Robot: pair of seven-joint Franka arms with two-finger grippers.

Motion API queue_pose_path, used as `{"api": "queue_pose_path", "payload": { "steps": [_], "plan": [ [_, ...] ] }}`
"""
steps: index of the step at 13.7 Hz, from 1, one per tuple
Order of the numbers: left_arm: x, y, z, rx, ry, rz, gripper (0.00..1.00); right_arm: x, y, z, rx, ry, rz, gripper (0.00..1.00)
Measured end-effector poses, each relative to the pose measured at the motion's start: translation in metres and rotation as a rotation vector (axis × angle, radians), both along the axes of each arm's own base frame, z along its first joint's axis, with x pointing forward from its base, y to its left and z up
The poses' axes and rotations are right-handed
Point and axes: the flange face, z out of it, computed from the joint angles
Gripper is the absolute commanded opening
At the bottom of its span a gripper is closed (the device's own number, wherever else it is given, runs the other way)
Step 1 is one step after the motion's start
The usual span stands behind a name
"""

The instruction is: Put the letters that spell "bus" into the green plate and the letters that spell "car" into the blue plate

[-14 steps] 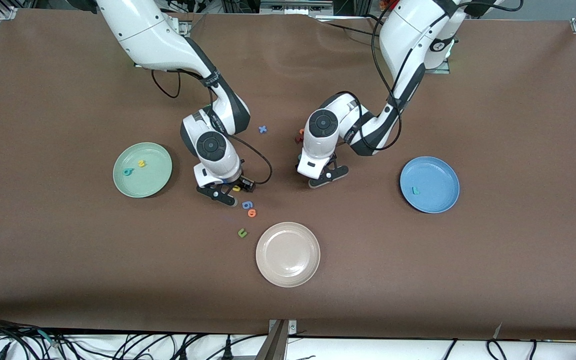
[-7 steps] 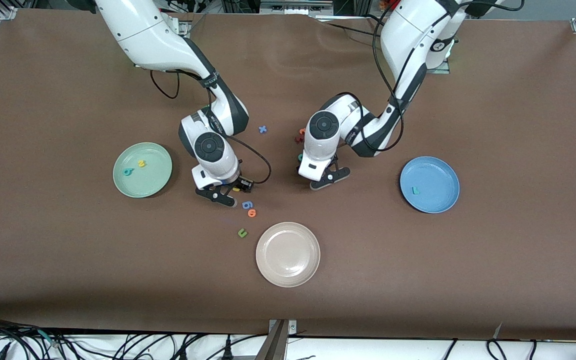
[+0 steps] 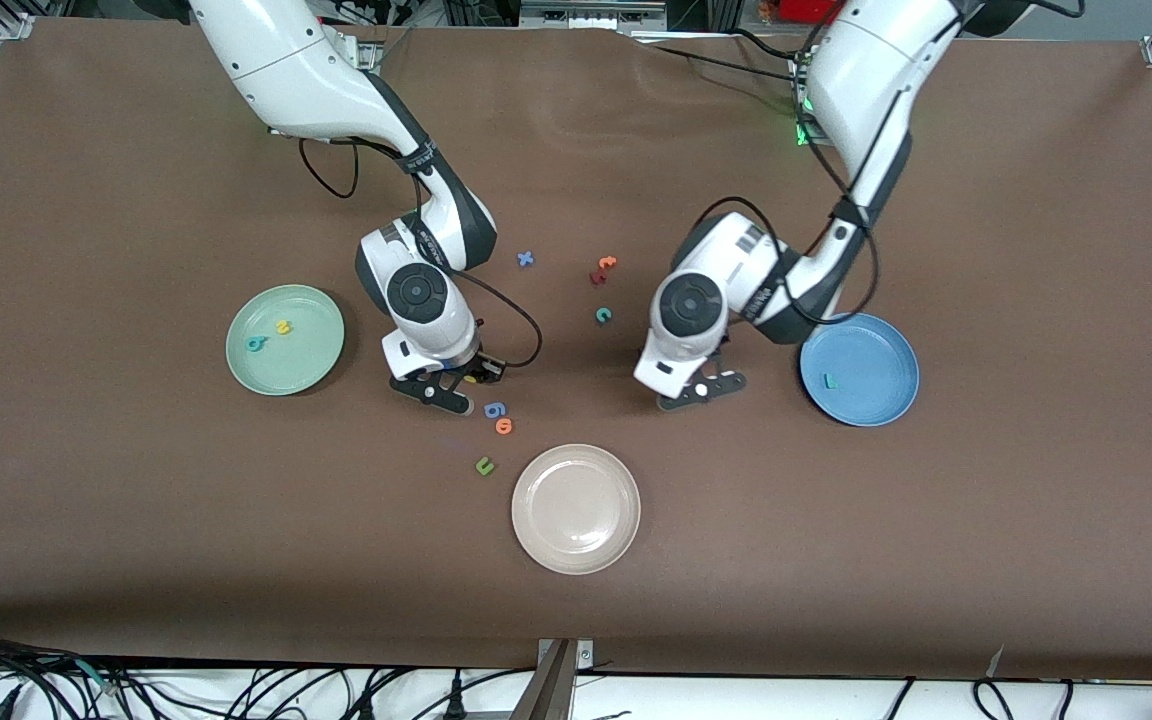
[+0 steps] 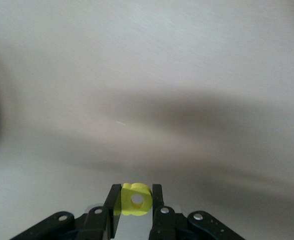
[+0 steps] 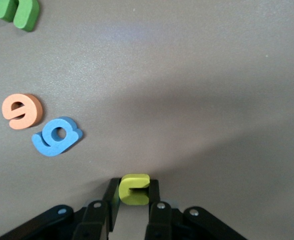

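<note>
The robot's right gripper will put the yellow "u" down beside the yellow "s" on the green plate [image 3: 310, 320], away from the teal "b".
The green plate [image 3: 301, 365] holds a teal "b" [image 3: 255, 344] and a yellow "s" [image 3: 283, 326]. Beside it, my right gripper [image 5: 134, 186] is down at the table, shut on the yellow "u" [image 5: 134, 190]. The blue plate [image 3: 871, 345] holds a teal "r" [image 3: 831, 381]. My left gripper [image 4: 136, 192] is shut on the yellow "a" [image 4: 135, 201] and hangs over bare table next to the blue plate [image 3: 693, 392]. The teal "c" [image 3: 603, 316] lies loose on the table between the two arms.
A blue "g" [image 5: 56, 136], an orange letter [image 5: 21, 110] and a green "u" [image 5: 17, 12] lie close to the right gripper. An orange "t" [image 3: 607, 264], a dark red letter [image 3: 596, 278] and a blue "x" [image 3: 526, 259] lie mid-table. The beige plate [image 3: 576, 540] sits nearest the front camera.
My right gripper has closed on the yellow "u". My left arm has swung away from the teal "c" toward the blue plate, uncovering the "c" and its neighbours.
</note>
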Motion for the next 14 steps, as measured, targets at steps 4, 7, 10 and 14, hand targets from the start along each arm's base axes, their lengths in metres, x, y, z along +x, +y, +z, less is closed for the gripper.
{"api": "queue_pose_path", "payload": {
  "steps": [4, 7, 10, 14],
  "plan": [
    [0.034, 0.105, 0.018, -0.06, 0.129, -0.217, 0.26, 0.003, -0.007, 0.003, -0.023, 0.018, -0.002, 0.09],
    [0.05, 0.165, 0.015, -0.13, 0.172, -0.344, 0.24, 0.017, -0.04, 0.039, -0.094, 0.079, 0.021, 0.09],
    [0.058, 0.213, 0.013, -0.186, 0.193, -0.426, 0.24, 0.025, -0.087, 0.094, -0.151, 0.154, 0.06, 0.09],
    [0.056, 0.231, 0.005, -0.207, 0.216, -0.462, 0.23, 0.02, -0.149, 0.123, -0.166, 0.206, 0.127, 0.09]
  ]
}}
